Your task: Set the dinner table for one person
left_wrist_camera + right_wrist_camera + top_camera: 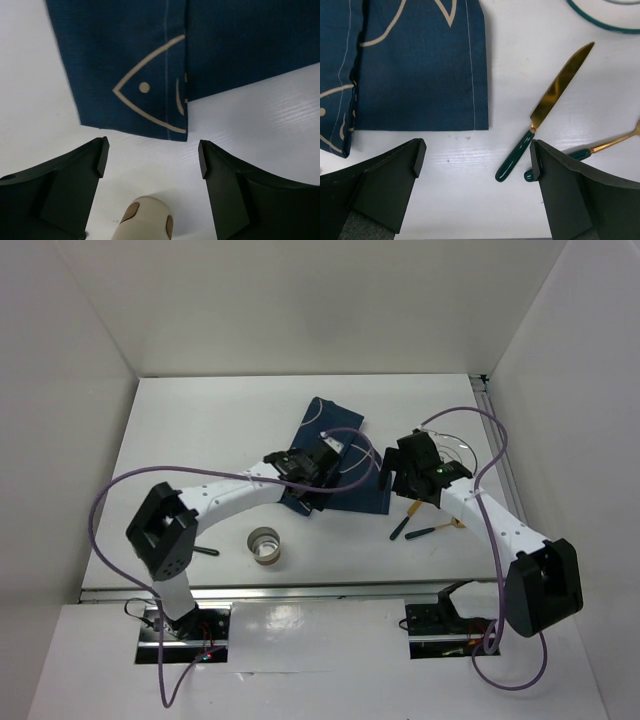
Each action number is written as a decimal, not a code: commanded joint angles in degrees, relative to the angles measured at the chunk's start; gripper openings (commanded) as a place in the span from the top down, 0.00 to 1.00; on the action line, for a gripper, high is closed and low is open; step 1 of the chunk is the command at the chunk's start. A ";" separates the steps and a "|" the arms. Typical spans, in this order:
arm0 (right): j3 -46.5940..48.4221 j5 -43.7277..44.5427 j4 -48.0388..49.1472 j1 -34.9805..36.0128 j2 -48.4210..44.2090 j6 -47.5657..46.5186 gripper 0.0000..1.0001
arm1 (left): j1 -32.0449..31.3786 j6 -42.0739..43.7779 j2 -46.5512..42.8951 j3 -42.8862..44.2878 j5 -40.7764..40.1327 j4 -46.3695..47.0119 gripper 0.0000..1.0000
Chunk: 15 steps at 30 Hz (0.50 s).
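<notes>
Next, I close my right gripper on the near corner (386, 510) (482, 123) of the dark blue cloth mat, the corner that is beside the green handle of the knife.
The white dinner table (200, 440) carries a dark blue cloth mat (322, 422) with a pale fish outline, partly folded over. My left gripper (318, 480) hovers over the mat's near left edge. In the left wrist view the mat (125, 50) lies just ahead of the open, empty left gripper (152, 155). My right gripper (392, 490) hangs off the mat's right side, open and empty (477, 157). The mat's corner (420, 65) lies ahead of it to the left. A gold-bladed knife with a green handle (516, 159) rests close to its right finger.
A second green-handled, gold-stemmed piece of cutlery (600, 147) lies right of the knife. A green-rimmed plate (600, 22) sits beyond them. A beige cup (266, 545) stands near the front edge and shows low between the left fingers (142, 220). A dark handle (205, 551) lies left of it.
</notes>
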 commanded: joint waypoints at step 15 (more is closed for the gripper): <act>-1.93 -2.05 0.03 -1.96 -4.26 0.81 0.01 | -4.49 -1.57 15.83 1.14 -8.62 3.70 0.22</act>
